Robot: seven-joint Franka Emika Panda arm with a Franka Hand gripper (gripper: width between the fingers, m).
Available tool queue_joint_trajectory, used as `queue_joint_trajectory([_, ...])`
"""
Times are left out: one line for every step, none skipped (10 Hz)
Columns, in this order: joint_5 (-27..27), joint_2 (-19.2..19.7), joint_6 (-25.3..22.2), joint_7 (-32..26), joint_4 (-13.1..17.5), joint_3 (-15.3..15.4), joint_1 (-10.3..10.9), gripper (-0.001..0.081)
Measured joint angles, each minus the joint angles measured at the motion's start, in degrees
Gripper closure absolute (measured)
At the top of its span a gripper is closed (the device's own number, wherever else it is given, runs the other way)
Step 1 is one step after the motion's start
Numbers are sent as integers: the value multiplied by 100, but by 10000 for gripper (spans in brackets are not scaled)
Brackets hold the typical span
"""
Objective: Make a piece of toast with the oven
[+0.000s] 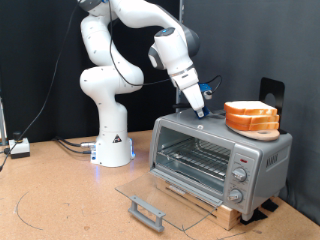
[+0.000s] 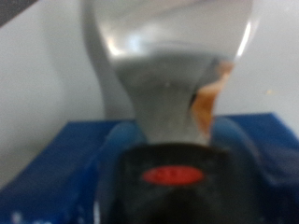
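Next, my gripper opens, sets the spatula flatter on the oven's top and takes its black handle [image 2: 174, 200] again before lifting, because the spatula's blade tilts up toward my wrist.
The silver oven [image 1: 250, 155] stands on the exterior view's right with its glass door [image 1: 150, 192] dropped open and its grey bar handle [image 1: 147, 212] lowest. The wire rack [image 1: 192, 157] inside is bare. Three pieces of toast [image 1: 250, 111] lie stacked on a round light tan board [image 1: 252, 128] on the oven's top, at its right. My gripper [image 1: 200, 111] points down at the oven's top, just left of the board, its blue-tipped fingers at or just above the surface. The wrist view is a blurred close-up of silver metal [image 2: 163, 84] with an orange sliver [image 2: 201, 105].
The oven rests on a wooden slat base [image 1: 215, 205]. The arm's white base [image 1: 112, 145] stands to the left of the oven, with cables [image 1: 70, 145] trailing left along the table top. A black stand [image 1: 270, 92] rises behind the oven.
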Motion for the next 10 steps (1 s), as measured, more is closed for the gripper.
queue_joint_trajectory([31,0,11,-37,3,0,0,360])
queue_joint_trajectory([48,1,19,-50,2,1,0,360])
queue_joint_trajectory([58,1,20,-65,3,1,0,360])
queue_joint_trajectory([64,1,20,-80,3,1,0,360])
queue_joint_trajectory([64,1,20,-87,3,1,0,360])
queue_joint_trajectory([64,1,22,-94,3,2,0,360])
queue_joint_trajectory([64,1,22,-95,3,2,-1,360])
queue_joint_trajectory([64,1,22,-95,3,2,-2,360])
queue_joint_trajectory([64,1,20,-95,3,2,-3,348])
queue_joint_trajectory([64,1,19,-95,3,4,-4,348])
